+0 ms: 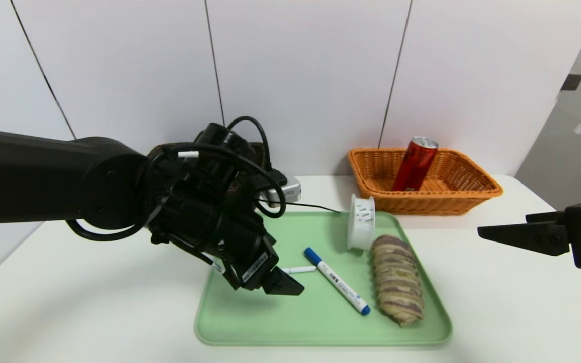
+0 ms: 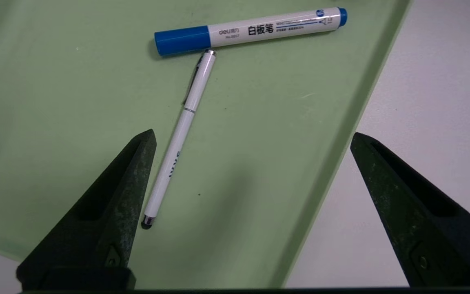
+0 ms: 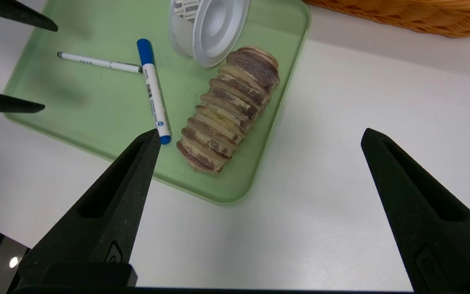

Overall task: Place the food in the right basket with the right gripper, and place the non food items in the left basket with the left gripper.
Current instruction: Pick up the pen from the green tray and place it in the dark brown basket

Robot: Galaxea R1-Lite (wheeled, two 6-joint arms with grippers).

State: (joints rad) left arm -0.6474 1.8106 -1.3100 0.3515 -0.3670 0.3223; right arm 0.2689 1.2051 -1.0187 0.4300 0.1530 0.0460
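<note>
The left gripper needs to next close on the middle of the thin white pen (image 1: 285, 271) (image 2: 183, 127), beside the pen's silver ring and away from the pen's clip.
A green tray (image 1: 250, 322) holds a thin white pen (image 1: 298, 269), a blue-capped marker (image 1: 338, 287), a white cup (image 1: 361, 222) lying on its side and a striped bread loaf (image 1: 397, 279). My left gripper (image 1: 270, 282) hovers open over the tray's left part. In the left wrist view the pen (image 2: 182, 134) lies just inside one finger of that gripper (image 2: 252, 134), with the marker (image 2: 251, 29) beyond it. My right gripper (image 1: 492, 234) hangs open over bare table to the right of the tray, and its own view (image 3: 261, 131) shows the loaf (image 3: 229, 110) off to one side.
The orange right basket (image 1: 452, 196) at the back right holds a red can (image 1: 414, 164). A dark left basket (image 1: 259, 151) is mostly hidden behind my left arm. White table surrounds the tray.
</note>
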